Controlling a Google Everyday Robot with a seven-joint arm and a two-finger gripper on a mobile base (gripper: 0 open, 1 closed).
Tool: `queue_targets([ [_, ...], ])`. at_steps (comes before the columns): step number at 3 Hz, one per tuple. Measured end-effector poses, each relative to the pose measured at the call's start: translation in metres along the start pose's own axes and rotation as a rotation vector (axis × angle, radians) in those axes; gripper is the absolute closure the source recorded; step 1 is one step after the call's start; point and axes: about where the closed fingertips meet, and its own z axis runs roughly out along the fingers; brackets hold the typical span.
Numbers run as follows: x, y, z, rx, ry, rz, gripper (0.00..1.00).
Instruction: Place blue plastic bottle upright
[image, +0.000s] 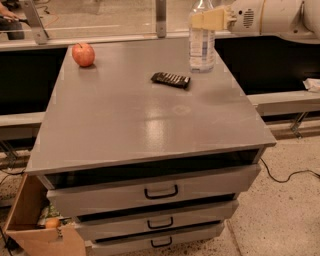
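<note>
My gripper should set the plastic bottle down upright, between the dark snack packet and the table's near side edge (214, 93).
The plastic bottle (201, 50) is held upright above the grey table top (150, 125), near its far right corner. It is clear with a white label, and its top runs out of the frame. My gripper (204, 20) comes in from the upper right on a white arm (270, 17). Its tan fingers (215, 18) are closed around the bottle's shoulder, just above the label. The bottle's base is still a little above the table.
A red apple (83, 54) sits at the far left of the table. A dark snack packet (171, 80) lies just left of and in front of the bottle. Drawers (160, 192) are below the top, with a cardboard box (30, 225) at lower left and a cable (290, 175) on the floor.
</note>
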Motion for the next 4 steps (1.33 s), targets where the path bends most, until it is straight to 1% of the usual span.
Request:
queue_targets([
  [1, -0.001, -0.002, 0.004, 0.014, -0.003, -0.094, 1.00],
  [2, 0.003, -0.008, 0.011, 0.042, -0.005, -0.113, 1.00],
  [3, -0.006, -0.009, 0.014, 0.109, 0.025, -0.172, 1.00],
  [4, -0.019, -0.001, 0.007, 0.165, 0.075, -0.263, 1.00],
])
